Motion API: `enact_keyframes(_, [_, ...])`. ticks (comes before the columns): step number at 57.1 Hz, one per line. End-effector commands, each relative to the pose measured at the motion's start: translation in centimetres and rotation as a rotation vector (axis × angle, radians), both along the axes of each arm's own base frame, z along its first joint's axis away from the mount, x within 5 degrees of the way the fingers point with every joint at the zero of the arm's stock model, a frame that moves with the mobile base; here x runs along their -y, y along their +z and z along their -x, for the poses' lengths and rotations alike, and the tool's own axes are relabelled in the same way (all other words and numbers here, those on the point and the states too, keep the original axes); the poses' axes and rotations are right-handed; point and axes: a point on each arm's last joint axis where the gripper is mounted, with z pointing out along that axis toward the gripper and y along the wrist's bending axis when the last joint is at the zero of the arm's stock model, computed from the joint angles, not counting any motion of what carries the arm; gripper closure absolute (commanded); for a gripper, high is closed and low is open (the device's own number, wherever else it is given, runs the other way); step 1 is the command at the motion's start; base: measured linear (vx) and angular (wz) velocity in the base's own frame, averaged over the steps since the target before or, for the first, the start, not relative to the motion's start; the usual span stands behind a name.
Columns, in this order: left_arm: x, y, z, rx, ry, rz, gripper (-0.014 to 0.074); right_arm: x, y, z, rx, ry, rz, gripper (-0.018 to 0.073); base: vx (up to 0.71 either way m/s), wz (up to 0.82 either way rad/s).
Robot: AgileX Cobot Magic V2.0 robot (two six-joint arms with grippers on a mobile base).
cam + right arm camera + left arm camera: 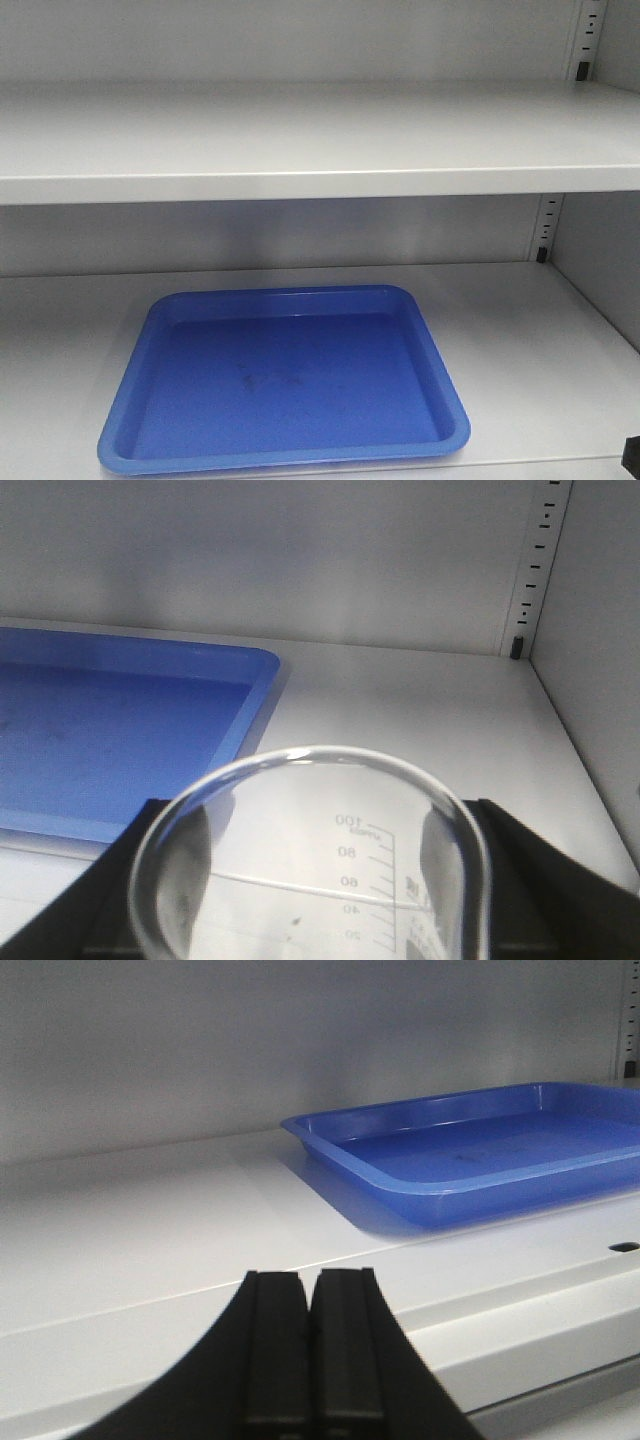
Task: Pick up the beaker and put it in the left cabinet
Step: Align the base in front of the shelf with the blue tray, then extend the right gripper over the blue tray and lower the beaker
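Observation:
My right gripper needs to let go of the beaker on the blue tray's bottom, beside the dark smudges [328,376] [70,726], towards the side of the slotted piece.
The beaker [312,865], clear glass with white graduation marks up to 100, fills the lower part of the right wrist view. My right gripper [316,825] is shut on it, one black finger on each side of its wall. It hangs in front of the lower shelf [420,705] of the left cabinet [300,150], a pale grey metal one, just right of the tray. My left gripper [310,1280] is shut with nothing in it, level with the front edge of that shelf [150,1220]. Neither arm shows in the front view, apart from a dark bit at its bottom right corner.
A blue plastic tray [290,294] lies on the left-middle of the lower shelf, also seen as the tray [480,1150] and the tray [100,720] in the wrist views. An upper shelf spans above. A slotted strip [545,225] runs up the rear right corner by the side wall [590,630].

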Motion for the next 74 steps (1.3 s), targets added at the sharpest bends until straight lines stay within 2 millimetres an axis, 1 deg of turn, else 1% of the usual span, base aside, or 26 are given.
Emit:
enact_keyframes(1, [0.0, 0.3, 0.1, 0.080, -0.002, 0.033, 0.0595, -0.3, 1.5, 0.0, 0.083, 0.038, -0.008, 0.0564, 0.00, 0.00])
enact_keyframes(27, [0.0, 0.3, 0.1, 0.080, -0.002, 0.033, 0.0595, -0.5, 1.6, 0.0, 0.094, 0.051, -0.025, 0.0564, 0.00, 0.00])
enact_keyframes(30, [0.0, 0.3, 0.1, 0.080, -0.002, 0.033, 0.0595, -0.9, 1.7, -0.3, 0.111, 0.079, -0.033, 0.0564, 0.00, 0.00])
enact_keyframes(35, [0.0, 0.3, 0.1, 0.080, -0.002, 0.033, 0.0595, -2.0, 1.6, -1.5, 0.129, 0.150, -0.040, 0.0564, 0.00, 0.00])
enact_keyframes(39, [0.0, 0.3, 0.1, 0.080, -0.002, 0.033, 0.0595, -3.7, 1.2, -3.4, 0.143, 0.250, -0.035, 0.0564, 0.00, 0.00])
enact_keyframes(40, [0.0, 0.3, 0.1, 0.080, -0.002, 0.033, 0.0595, -4.1, 1.5, -3.5, 0.172, 0.281, -0.046, 0.0564, 0.00, 0.00])
enact_keyframes(42, [0.0, 0.3, 0.1, 0.080, -0.002, 0.033, 0.0595, -5.0, 1.3, -4.5, 0.181, 0.333, -0.059, 0.0564, 0.00, 0.00])
enact_keyframes(45, [0.0, 0.3, 0.1, 0.080, -0.002, 0.033, 0.0595, -6.3, 0.8, -6.5, 0.165, 0.394, -0.078, 0.0564, 0.00, 0.00])
enact_keyframes(46, [0.0, 0.3, 0.1, 0.080, -0.002, 0.033, 0.0595, -6.8, 1.0, -7.0, 0.177, 0.415, -0.090, 0.0564, 0.00, 0.00])
enact_keyframes(47, [0.0, 0.3, 0.1, 0.080, -0.002, 0.033, 0.0595, -7.2, 0.6, -7.8, 0.159, 0.428, -0.093, 0.0564, 0.00, 0.00])
enact_keyframes(48, [0.0, 0.3, 0.1, 0.080, -0.002, 0.033, 0.0595, -7.6, 0.8, -8.4, 0.169, 0.444, -0.101, 0.0564, 0.00, 0.00])
enact_keyframes(49, [0.0, 0.3, 0.1, 0.080, -0.002, 0.033, 0.0595, -8.0, 0.4, -9.2, 0.152, 0.453, -0.101, 0.0564, 0.00, 0.00])
enact_keyframes(50, [0.0, 0.3, 0.1, 0.080, -0.002, 0.033, 0.0595, -8.4, 0.7, -9.8, 0.162, 0.466, -0.106, 0.0564, 0.00, 0.00])
enact_keyframes(51, [0.0, 0.3, 0.1, 0.080, -0.002, 0.033, 0.0595, -8.8, 0.3, -10.7, 0.144, 0.473, -0.106, 0.0564, 0.00, 0.00])
enact_keyframes(59, [0.0, 0.3, 0.1, 0.080, -0.002, 0.033, 0.0595, -11.8, -0.9, -16.7, 0.126, 0.537, -0.134, 0.0564, 0.00, 0.00])
enact_keyframes(64, [0.0, 0.3, 0.1, 0.080, -0.002, 0.033, 0.0595, -13.3, -1.7, -20.0, 0.131, 0.568, -0.150, 0.0564, 0.00, 0.00])
enact_keyframes(65, [0.0, 0.3, 0.1, 0.080, -0.002, 0.033, 0.0595, -13.6, -2.2, -20.7, 0.120, 0.573, -0.154, 0.0564, 0.00, 0.00])
enact_keyframes(66, [0.0, 0.3, 0.1, 0.080, -0.002, 0.033, 0.0595, -13.9, -2.1, -21.2, 0.132, 0.583, -0.155, 0.0564, 0.00, 0.00])
enact_keyframes(68, [0.0, 0.3, 0.1, 0.080, -0.002, 0.033, 0.0595, -14.5, -2.7, -22.4, 0.125, 0.599, -0.150, 0.0564, 0.00, 0.00])
enact_keyframes(69, [0.0, 0.3, 0.1, 0.080, -0.002, 0.033, 0.0595, -14.7, -2.9, -22.8, 0.125, 0.605, -0.150, 0.0564, 0.00, 0.00])
enact_keyframes(70, [0.0, 0.3, 0.1, 0.080, -0.002, 0.033, 0.0595, -14.9, -2.5, -23.1, 0.140, 0.611, -0.150, 0.0564, 0.00, 0.00])
enact_keyframes(73, [0.0, 0.3, 0.1, 0.080, -0.002, 0.033, 0.0595, -15.6, -3.2, -24.4, 0.121, 0.636, -0.147, 0.0564, 0.00, 0.00])
enact_keyframes(74, [0.0, 0.3, 0.1, 0.080, -0.002, 0.033, 0.0595, -15.7, -3.0, -24.6, 0.122, 0.638, -0.154, 0.0563, 0.00, 0.00])
